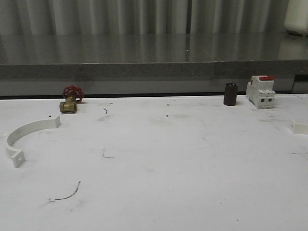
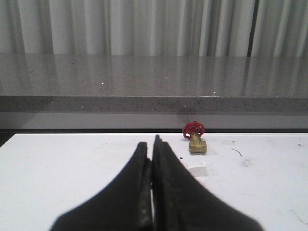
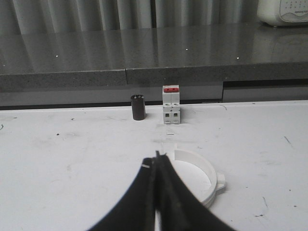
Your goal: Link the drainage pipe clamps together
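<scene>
The robot's left gripper should next move to the curved middle point(image 1: 12, 136) of the white drainage pipe clamp near the brass valve and close there.
One drainage pipe clamp point(image 1: 28, 132), a white half-ring band with flat end tabs, lies on the white table at the far left. In the left wrist view one of its tabs point(image 2: 197, 169) pokes out just beyond my left gripper point(image 2: 150, 147), which is shut and holds nothing. The second clamp point(image 3: 210, 175) lies on the table right behind my right gripper point(image 3: 155, 158), curving off to one side of it. That gripper is also shut with nothing in it. Only an end of this second clamp point(image 1: 299, 127) shows at the right edge of the front view.
A brass valve with a red handwheel point(image 1: 71, 100) stands at the back left, near the first clamp. A dark cylinder point(image 1: 231, 94) and a white breaker with a red top point(image 1: 260, 90) stand at the back right. A grey ledge point(image 1: 154, 67) runs behind the table.
</scene>
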Robot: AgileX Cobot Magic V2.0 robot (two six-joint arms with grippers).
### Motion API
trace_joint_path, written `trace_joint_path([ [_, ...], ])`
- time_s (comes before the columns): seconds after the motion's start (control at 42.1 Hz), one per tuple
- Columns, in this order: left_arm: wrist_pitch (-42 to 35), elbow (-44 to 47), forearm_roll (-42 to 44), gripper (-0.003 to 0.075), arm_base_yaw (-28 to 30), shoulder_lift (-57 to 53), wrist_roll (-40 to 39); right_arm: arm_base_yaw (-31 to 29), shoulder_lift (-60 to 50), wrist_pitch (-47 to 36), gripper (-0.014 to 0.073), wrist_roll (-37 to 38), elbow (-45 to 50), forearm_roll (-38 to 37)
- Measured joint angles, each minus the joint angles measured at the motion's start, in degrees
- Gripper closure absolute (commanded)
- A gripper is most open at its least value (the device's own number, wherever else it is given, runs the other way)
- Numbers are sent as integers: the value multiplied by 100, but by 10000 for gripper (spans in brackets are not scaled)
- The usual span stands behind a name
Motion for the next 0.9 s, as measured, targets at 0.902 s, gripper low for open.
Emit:
trace_joint_path([
  [0.902,-209,0,0,741,0,0,0,0,0,-215,661,0,0,0],
])
